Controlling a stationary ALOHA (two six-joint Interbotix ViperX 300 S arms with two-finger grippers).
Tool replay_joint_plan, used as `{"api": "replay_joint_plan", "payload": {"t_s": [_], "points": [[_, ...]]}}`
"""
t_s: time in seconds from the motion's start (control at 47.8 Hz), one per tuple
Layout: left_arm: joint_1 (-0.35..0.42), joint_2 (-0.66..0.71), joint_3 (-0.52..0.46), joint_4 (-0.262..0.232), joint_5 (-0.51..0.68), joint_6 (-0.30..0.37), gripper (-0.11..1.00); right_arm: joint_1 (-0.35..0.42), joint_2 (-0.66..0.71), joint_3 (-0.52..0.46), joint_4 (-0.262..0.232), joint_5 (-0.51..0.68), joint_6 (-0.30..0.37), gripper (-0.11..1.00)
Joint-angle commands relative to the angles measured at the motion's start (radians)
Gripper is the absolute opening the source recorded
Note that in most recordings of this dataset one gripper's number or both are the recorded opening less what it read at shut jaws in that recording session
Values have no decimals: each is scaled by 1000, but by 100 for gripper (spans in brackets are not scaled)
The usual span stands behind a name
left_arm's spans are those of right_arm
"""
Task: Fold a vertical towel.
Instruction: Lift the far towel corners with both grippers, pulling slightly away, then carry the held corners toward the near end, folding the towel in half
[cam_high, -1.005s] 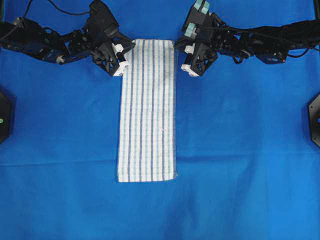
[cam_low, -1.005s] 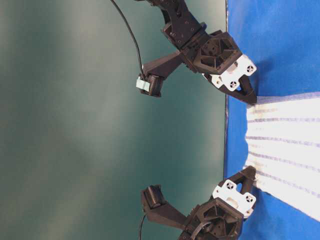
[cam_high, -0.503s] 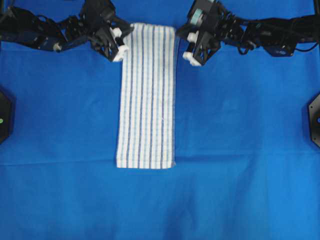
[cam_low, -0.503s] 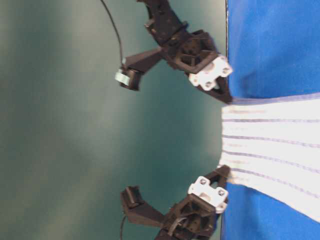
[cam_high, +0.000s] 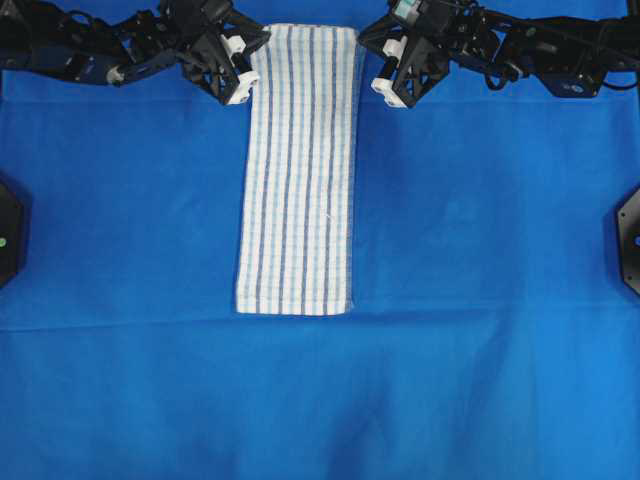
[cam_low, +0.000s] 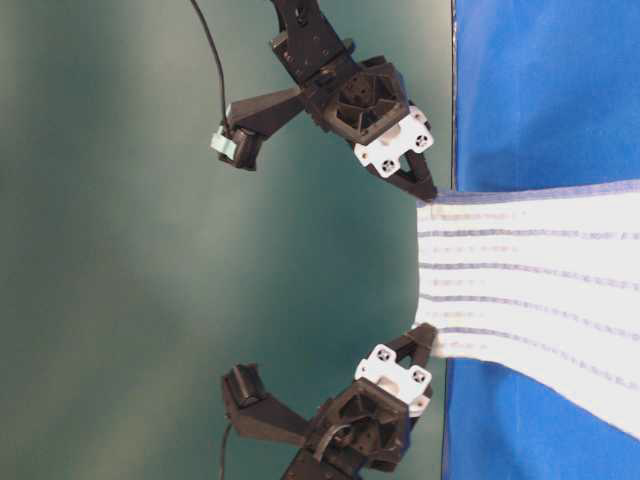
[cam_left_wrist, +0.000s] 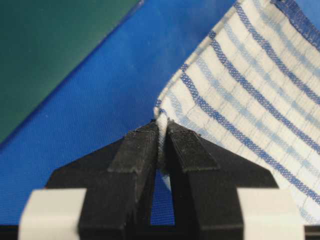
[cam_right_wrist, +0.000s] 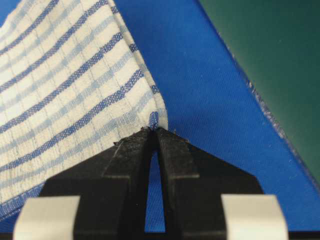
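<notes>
Next, my right gripper releases the towel's far corner on top of the towel's near corner (cam_high: 347, 298) on that gripper's side.
The towel (cam_high: 298, 170), white with thin light- and dark-blue stripes, lies lengthwise down the middle of the blue sheet (cam_high: 480, 250). Its far end is raised off the sheet (cam_low: 530, 290). My left gripper (cam_high: 255, 42) is shut on the far left corner; the cloth is pinched between its black fingertips (cam_left_wrist: 161, 131). My right gripper (cam_high: 362, 40) is shut on the far right corner (cam_right_wrist: 154, 131). In the table-level view the right gripper (cam_low: 428, 192) is the upper one and the left gripper (cam_low: 425, 335) the lower. The towel's near end lies flat.
The blue sheet covers the whole table top. Beyond its far edge is a dark green surface (cam_low: 150, 250). Black fixtures sit at the left edge (cam_high: 8, 230) and right edge (cam_high: 630, 235) of the overhead view.
Both grippers have moved toward the far edge, each holding a towel corner. The towel was drawn along with them, so its near end slid away from the front.
</notes>
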Motion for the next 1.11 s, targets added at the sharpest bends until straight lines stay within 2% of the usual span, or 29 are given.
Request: {"api": "replay_joint_plan", "payload": {"t_s": [0.0, 0.293, 0.586, 0.817, 1.089], "points": [[-5, -64, -2, 0, 9, 2, 4, 0, -60, -15, -3, -9, -2, 7], [-87, -218, 52, 2, 84, 3, 4, 58, -175, 15, -3, 0, 3, 7], [-235, -350, 124, 0, 147, 0, 4, 189, -284, 110, 2, 9, 11, 7], [-374, -368, 161, 2, 178, -14, 4, 325, -330, 179, 32, 9, 17, 7], [-523, -321, 167, 2, 190, -15, 4, 480, -325, 187, 94, 20, 17, 7]]}}
